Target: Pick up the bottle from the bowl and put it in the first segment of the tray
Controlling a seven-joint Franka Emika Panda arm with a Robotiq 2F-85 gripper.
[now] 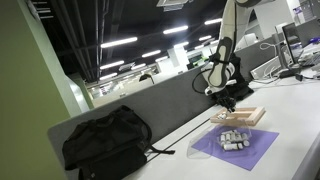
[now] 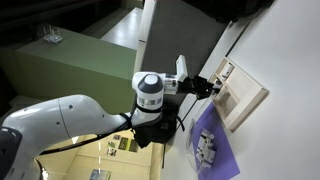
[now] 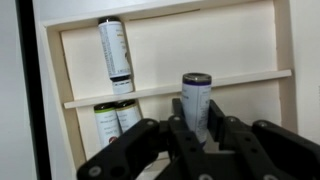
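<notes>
Next, I bring the white bottle to rest and release it from my gripper in the tray segment (image 1: 228,115) (image 3: 180,119), beside the two bottles.
My gripper (image 3: 198,126) is shut on a white bottle (image 3: 196,98) with a grey cap and a purple band, held upright between the fingers. It hangs over the light wooden tray (image 3: 240,40), across the divider between two segments. One similar bottle (image 3: 117,50) lies in the upper segment, and two more (image 3: 116,120) lie in the lower one. In both exterior views the gripper (image 1: 228,97) (image 2: 207,86) is over the tray (image 1: 243,116) (image 2: 247,100). The clear container of bottles (image 1: 232,137) (image 2: 207,149) sits on a purple mat, apart from the gripper.
The purple mat (image 1: 248,152) (image 2: 222,160) lies on the white table beside the tray. A black backpack (image 1: 105,142) lies further along the table against a grey partition (image 1: 160,105). Monitors and desk clutter (image 1: 290,50) stand beyond the tray.
</notes>
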